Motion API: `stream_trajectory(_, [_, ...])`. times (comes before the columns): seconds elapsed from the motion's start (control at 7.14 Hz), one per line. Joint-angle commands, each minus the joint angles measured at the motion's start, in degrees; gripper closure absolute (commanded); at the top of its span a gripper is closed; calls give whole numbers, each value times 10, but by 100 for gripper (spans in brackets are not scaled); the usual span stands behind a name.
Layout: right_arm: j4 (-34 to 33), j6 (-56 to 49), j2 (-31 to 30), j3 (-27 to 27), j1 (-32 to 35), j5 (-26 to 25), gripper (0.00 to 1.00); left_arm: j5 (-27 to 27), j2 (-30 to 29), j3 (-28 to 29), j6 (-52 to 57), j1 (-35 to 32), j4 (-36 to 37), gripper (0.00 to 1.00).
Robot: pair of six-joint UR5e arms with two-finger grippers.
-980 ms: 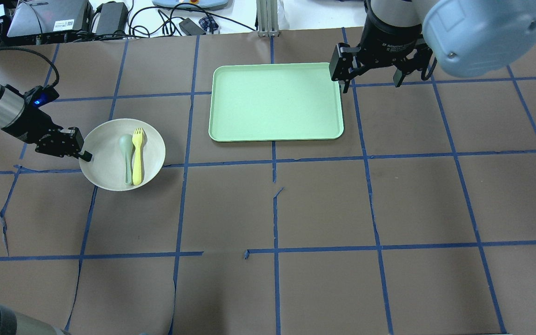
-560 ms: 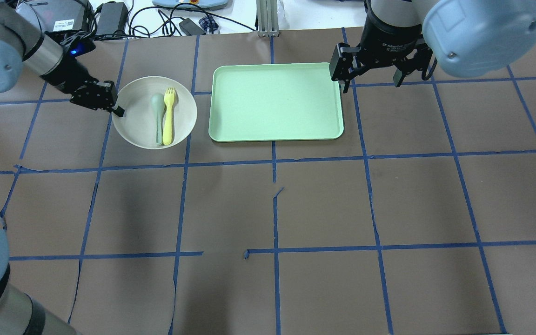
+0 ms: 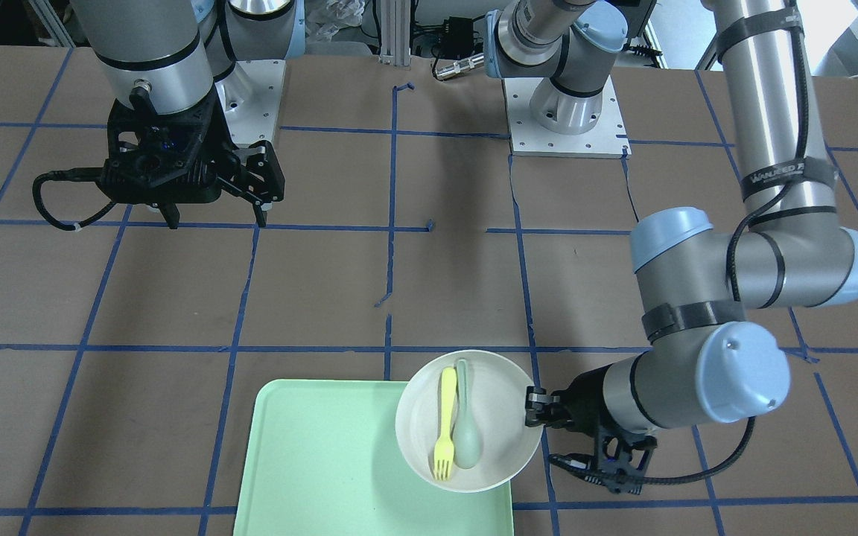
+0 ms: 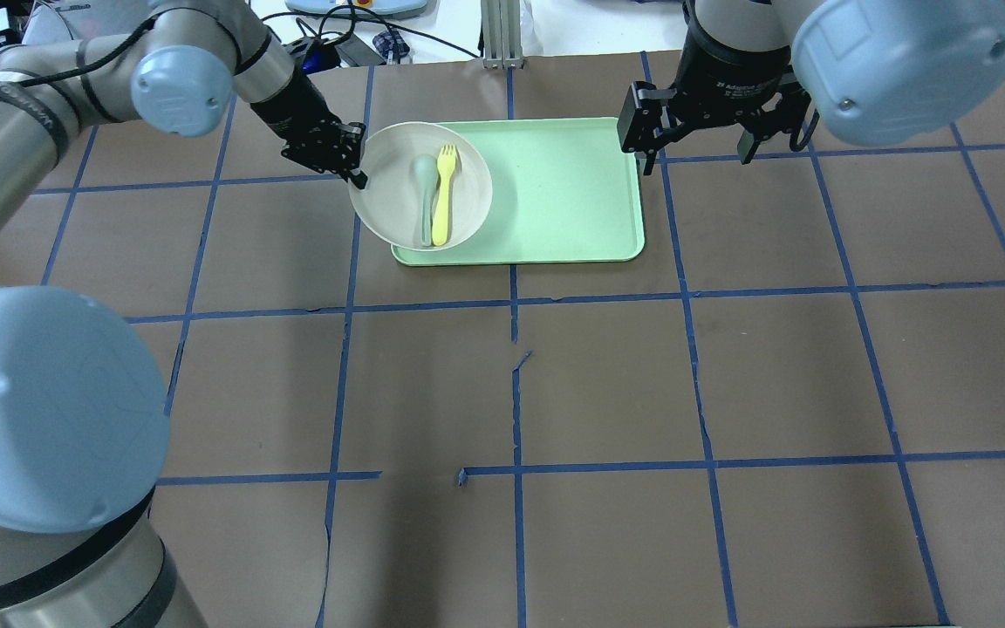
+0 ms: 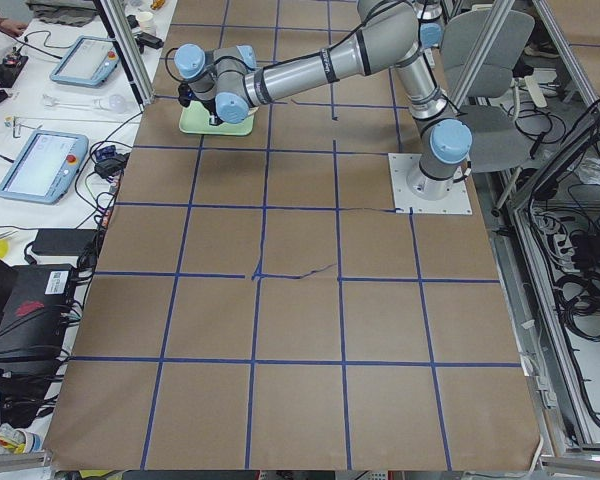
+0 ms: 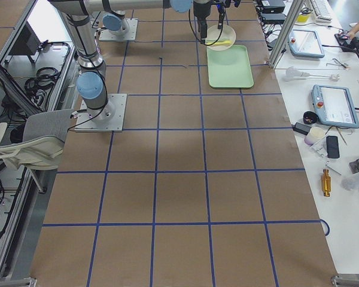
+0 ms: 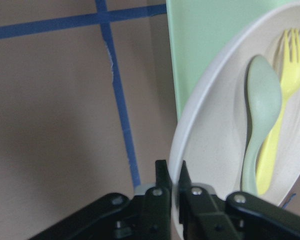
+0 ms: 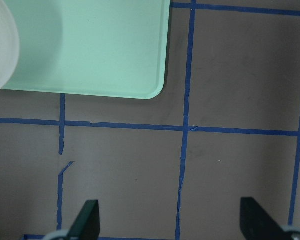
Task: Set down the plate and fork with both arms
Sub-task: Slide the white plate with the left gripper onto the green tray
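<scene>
The robot's left gripper will release the off-white plate on the middle of the mint-green tray [image 3: 374, 463], halfway between its ends.
My left gripper [image 4: 354, 172] is shut on the left rim of the off-white plate [image 4: 383, 205]. It holds the plate over the left end of the mint-green tray [image 4: 555, 192], overhanging the tray's left edge. The pale yellow fork [image 4: 442, 195] lies in the plate beside a grey-green spoon [image 4: 424, 205]. The left wrist view shows the fingers [image 7: 162, 187] pinching the plate's rim [image 7: 190, 145], with the fork [image 7: 280, 125] inside. My right gripper [image 4: 694, 157] is open and empty, hovering just past the tray's right end. It also shows open in the right wrist view [image 8: 171, 225].
Brown paper with a blue tape grid covers the table [image 4: 607, 375]. Cables, power bricks and a pendant [image 4: 206, 35] lie beyond the far edge. The arms' base plates [image 3: 567, 119] sit at the robot's side.
My left gripper has carried the plate, with fork and spoon in it, from the table's left side to the right and away, to over the tray's left end. The right arm has not moved.
</scene>
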Motion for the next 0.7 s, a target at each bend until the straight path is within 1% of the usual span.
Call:
stream_trajectory(0.0, [0,1,0,0,0,0,0,-45,-64,57,-37,-27,5,100])
stream_trajectory(0.14, [0,1,0,0,0,0,0,-54,-90,72,-48,-30,4,100])
stream_trajectory(0.42, [0,1,0,0,0,0,0,-91,-111,74,-91,-43,18,100])
stream_trajectory(0.56, [0,1,0,0,0,-1,0,-93,-122,74,-90,-43,22,100])
